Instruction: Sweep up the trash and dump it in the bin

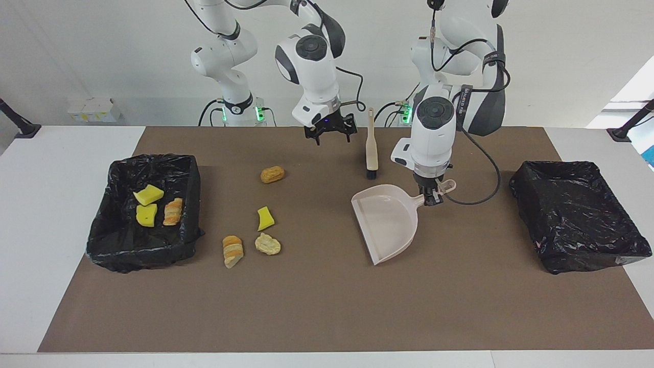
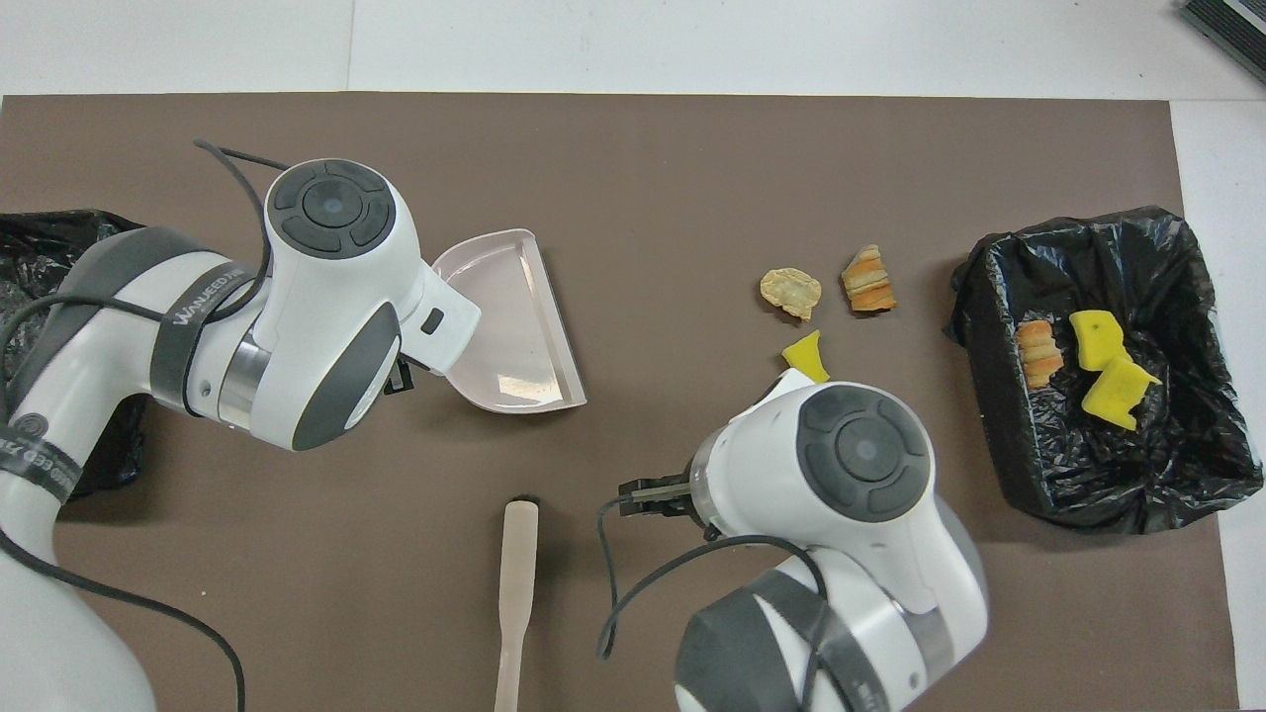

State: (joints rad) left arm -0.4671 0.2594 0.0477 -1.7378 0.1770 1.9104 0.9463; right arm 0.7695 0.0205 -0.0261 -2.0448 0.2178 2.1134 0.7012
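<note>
The brush has a narrow handle (image 2: 510, 655) just behind its wide end. My right gripper will go there next and close on it to sweep the trash.
My left gripper (image 1: 432, 198) is shut on the handle of the beige dustpan (image 1: 387, 221), which rests on the brown mat with its mouth toward the trash. My right gripper (image 1: 330, 135) hangs open and empty over the mat, beside the brush (image 1: 371, 145). Loose trash lies on the mat: a brown nugget (image 1: 272, 175), a yellow sponge piece (image 1: 264, 219), a pale pastry scrap (image 1: 267, 244) and a striped bread piece (image 1: 232, 251). The black-lined bin (image 1: 190, 176) at the right arm's end holds two yellow chunks (image 2: 1106, 364) and a bread piece (image 2: 1037, 352). In the overhead view the left arm hides most of its gripper.
A second black-lined bin (image 1: 577, 214) stands at the left arm's end of the table. The brush (image 2: 516, 578) lies near the robots, between the two arms. The brown mat (image 1: 317, 306) covers most of the white table.
</note>
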